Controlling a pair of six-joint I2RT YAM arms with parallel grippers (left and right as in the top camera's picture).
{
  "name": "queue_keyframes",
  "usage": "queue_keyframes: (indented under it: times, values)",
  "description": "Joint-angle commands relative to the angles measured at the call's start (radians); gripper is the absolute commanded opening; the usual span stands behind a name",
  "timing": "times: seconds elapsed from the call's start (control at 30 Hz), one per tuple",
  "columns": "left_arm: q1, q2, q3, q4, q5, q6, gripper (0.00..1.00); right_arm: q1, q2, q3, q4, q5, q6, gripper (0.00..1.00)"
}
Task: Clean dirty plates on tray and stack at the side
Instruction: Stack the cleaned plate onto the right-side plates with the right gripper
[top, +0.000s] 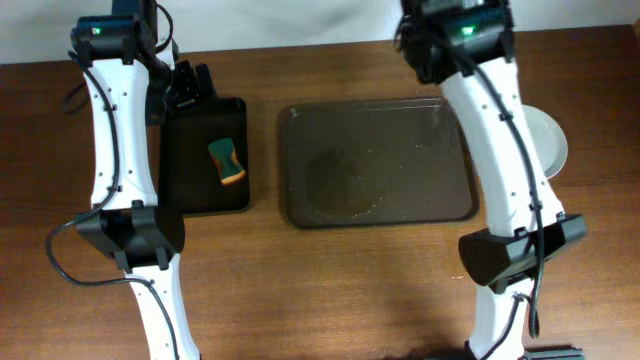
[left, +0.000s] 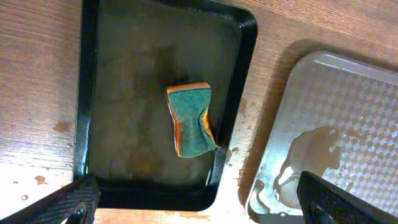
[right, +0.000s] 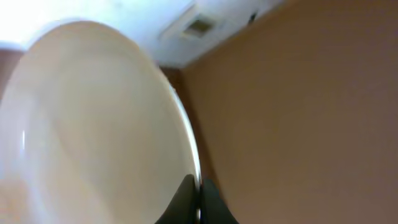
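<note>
My right gripper will let go of the plain white plate on top of the white plate (top: 522, 143) beside the grey tray.
The grey tray (top: 380, 165) lies mid-table with no plates on it, only wet marks; its corner also shows in the left wrist view (left: 348, 118). A white plate (top: 550, 140) lies on the table right of the tray, mostly hidden by my right arm. In the right wrist view my right gripper (right: 199, 199) is shut on the rim of a plain white plate (right: 93, 124). This gripper is hidden in the overhead view. My left gripper (left: 199, 211) is open and empty above the far end of the black tray (left: 93, 124). It also shows in the overhead view (top: 190, 85).
A green and orange sponge (top: 227, 160) lies in the narrow black tray (top: 190, 190) left of the grey tray; it also shows in the left wrist view (left: 191, 121). Small wet spots mark the wood between the trays.
</note>
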Motion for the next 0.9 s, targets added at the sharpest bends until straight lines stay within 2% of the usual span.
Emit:
queue_keyframes:
  times: [0.0, 0.07, 0.13, 0.17, 0.2, 0.27, 0.33, 0.4, 0.53, 0.6, 0.7, 0.73, 0.77, 0.8, 0.83, 0.87]
  values:
    - [0.002, -0.004, 0.002, -0.001, 0.01, 0.013, 1.0, 0.06, -0.027, 0.021, 0.02, 0.043, -0.032, 0.04]
    - [0.002, -0.004, 0.002, -0.001, 0.01, 0.013, 1.0, 0.039, -0.026, 0.02, -0.063, -0.182, -0.008, 0.04]
    - [0.002, -0.004, 0.002, -0.001, 0.01, 0.013, 1.0, -0.011, -0.026, 0.02, -0.125, -0.325, 0.087, 0.04]
    - [0.002, -0.004, 0.002, -0.001, 0.01, 0.013, 1.0, -0.056, -0.026, 0.02, -0.153, -0.478, 0.089, 0.04]
    - [0.002, -0.004, 0.002, -0.001, 0.01, 0.013, 1.0, -0.15, -0.026, 0.02, -0.189, -0.71, 0.089, 0.04]
    - [0.002, -0.004, 0.002, -0.001, 0.01, 0.013, 1.0, -0.348, -0.026, 0.009, -0.216, -1.024, 0.089, 0.04]
    - [0.002, -0.004, 0.002, -0.001, 0.01, 0.013, 1.0, -0.583, -0.025, -0.076, -0.198, -1.229, 0.107, 0.04]
    - [0.002, -0.004, 0.002, -0.001, 0.01, 0.013, 1.0, -0.772, -0.025, -0.239, -0.098, -1.233, 0.18, 0.04]
    - [0.002, -0.004, 0.002, -0.001, 0.01, 0.013, 1.0, -0.975, -0.024, -0.627, 0.216, -1.23, 0.269, 0.04]
    - [0.002, -0.004, 0.002, -0.001, 0.01, 0.013, 1.0, -0.996, -0.024, -0.746, 0.318, -1.23, 0.269, 0.04]
    - [0.002, -0.004, 0.002, -0.001, 0.01, 0.013, 1.0, -0.953, -0.022, -0.795, 0.383, -1.238, 0.269, 0.04]
    - [0.002, -0.004, 0.002, -0.001, 0.01, 0.013, 1.0, -0.914, -0.022, -0.795, 0.388, -1.237, 0.269, 0.12]
    - [0.002, -0.004, 0.002, -0.001, 0.01, 0.013, 1.0, -0.886, -0.022, -0.795, 0.389, -1.237, 0.269, 0.3]
    - [0.002, -0.004, 0.002, -0.001, 0.01, 0.013, 1.0, -0.835, -0.022, -0.795, 0.387, -1.237, 0.269, 0.59]
    - [0.002, -0.004, 0.002, -0.001, 0.01, 0.013, 1.0, -0.814, -0.023, -0.792, 0.372, -1.236, 0.268, 0.68]
    - [0.002, -0.004, 0.002, -0.001, 0.01, 0.013, 1.0, -0.798, -0.024, -0.779, 0.34, -1.237, 0.269, 0.67]
